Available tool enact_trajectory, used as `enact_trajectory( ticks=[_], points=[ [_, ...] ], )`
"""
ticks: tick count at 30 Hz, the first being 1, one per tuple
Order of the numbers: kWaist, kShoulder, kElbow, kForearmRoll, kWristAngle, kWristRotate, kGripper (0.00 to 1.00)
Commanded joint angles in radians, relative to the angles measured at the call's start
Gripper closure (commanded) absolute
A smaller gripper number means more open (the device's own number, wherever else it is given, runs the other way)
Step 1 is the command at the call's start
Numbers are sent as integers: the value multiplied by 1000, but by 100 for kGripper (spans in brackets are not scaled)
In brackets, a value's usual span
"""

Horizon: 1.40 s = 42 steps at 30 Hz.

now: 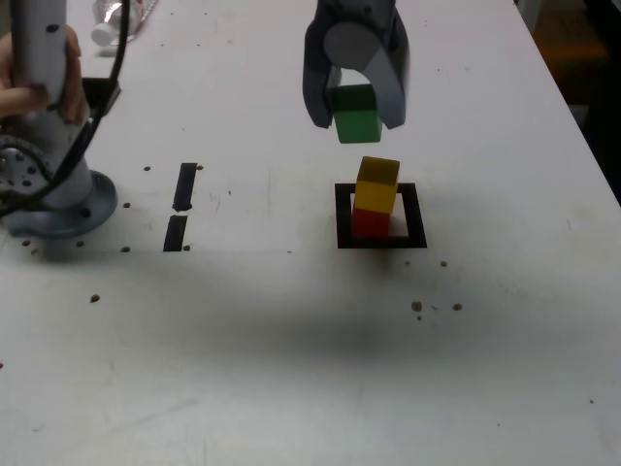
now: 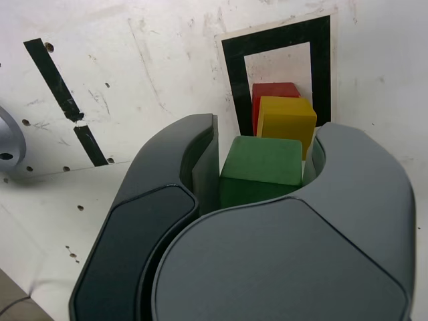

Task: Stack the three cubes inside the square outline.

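Observation:
Next, my gripper lets go of the green cube on top of the yellow cube (image 1: pixel 379 162) (image 2: pixel 289 137), which sits on the red cube.
My gripper (image 1: pixel 355 124) is shut on the green cube (image 1: pixel 355 113), held in the air a little above and behind the stack. The yellow cube (image 1: pixel 376 185) sits on the red cube (image 1: pixel 370 222), slightly askew, inside the black square outline (image 1: pixel 343 216) on the white table. In the wrist view the green cube (image 2: pixel 262 162) is clamped between the two dark fingers, with the yellow cube (image 2: pixel 286 120) and red cube (image 2: pixel 270 91) just beyond it inside the square outline (image 2: pixel 232 75).
Two short black tape strips (image 1: pixel 184 186) lie toward the exterior view's left. The arm's grey base (image 1: pixel 58 199) stands at the far left, with a person's hand (image 1: pixel 24 89) on the arm. A clear plastic item (image 1: pixel 118 21) lies at the back left.

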Motion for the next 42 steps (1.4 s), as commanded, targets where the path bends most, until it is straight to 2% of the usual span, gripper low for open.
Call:
enact_trajectory(
  ticks=[1, 6, 18, 22, 26, 28, 42],
  points=[
    [-10, 19, -22, 7, -1, -4, 74],
    [-22, 78, -50, 14, -5, -10, 74],
    [-23, 132, -41, -12, -13, -9, 73],
    [-22, 135, -31, -23, -19, -9, 65],
    [-22, 136, -21, -31, -23, -7, 51],
    [-22, 136, -20, -31, -23, -5, 47],
    [-22, 127, -17, -28, -18, 4, 33]
  ],
)
